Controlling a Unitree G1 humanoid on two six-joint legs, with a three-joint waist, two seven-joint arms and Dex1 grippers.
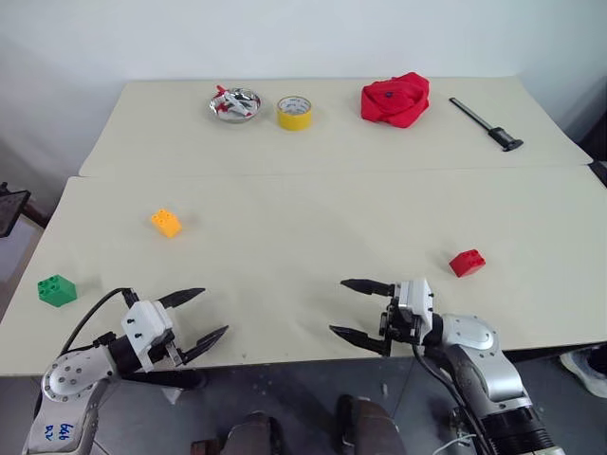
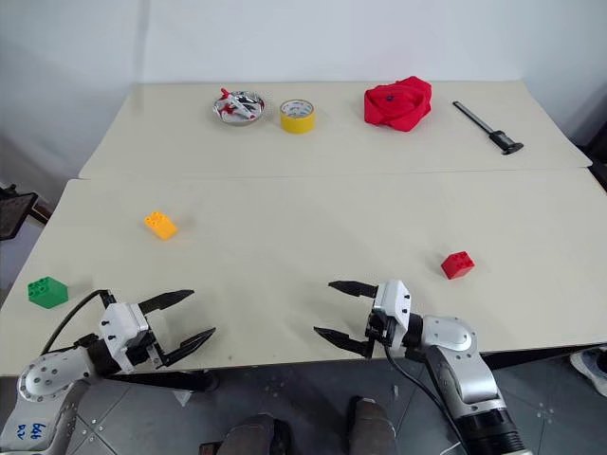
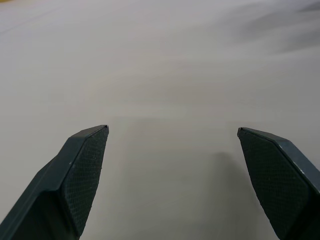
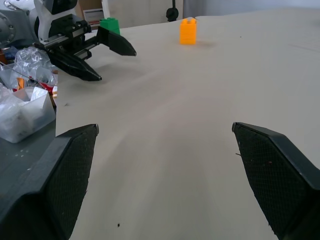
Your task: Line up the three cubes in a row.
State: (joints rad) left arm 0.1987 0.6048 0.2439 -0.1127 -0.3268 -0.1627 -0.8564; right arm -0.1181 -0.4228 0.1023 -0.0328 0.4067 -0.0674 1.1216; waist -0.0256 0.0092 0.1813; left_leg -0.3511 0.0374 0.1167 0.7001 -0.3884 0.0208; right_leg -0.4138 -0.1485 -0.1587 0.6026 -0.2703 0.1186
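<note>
The robot's left gripper needs to next move to the green cube and grab the cube's opposite sides point(image 1: 59, 294), below the knobs on its top.
Three cubes lie far apart on the near table point(image 1: 285, 256). The green cube point(image 1: 57, 290) sits at the left edge, the orange-yellow cube point(image 1: 166, 223) further in, and the red cube point(image 1: 467, 263) at the right. My left gripper point(image 1: 204, 315) hovers open at the front edge, right of the green cube, holding nothing. At the front edge right of centre, my right gripper point(image 1: 353, 308) is open too and points left, with the red cube behind it to the right. The right wrist view shows the orange-yellow cube point(image 4: 188, 31), the green cube point(image 4: 110, 24) and the left gripper point(image 4: 112, 62).
On the far table stand a metal bowl point(image 1: 235, 104) with small items, a yellow tape roll point(image 1: 294, 112), a red cloth bundle point(image 1: 395, 100) and a black tool point(image 1: 487, 124). A seam runs between the two tables. Clutter of plastic bags point(image 4: 25, 95) lies beyond the table's front edge.
</note>
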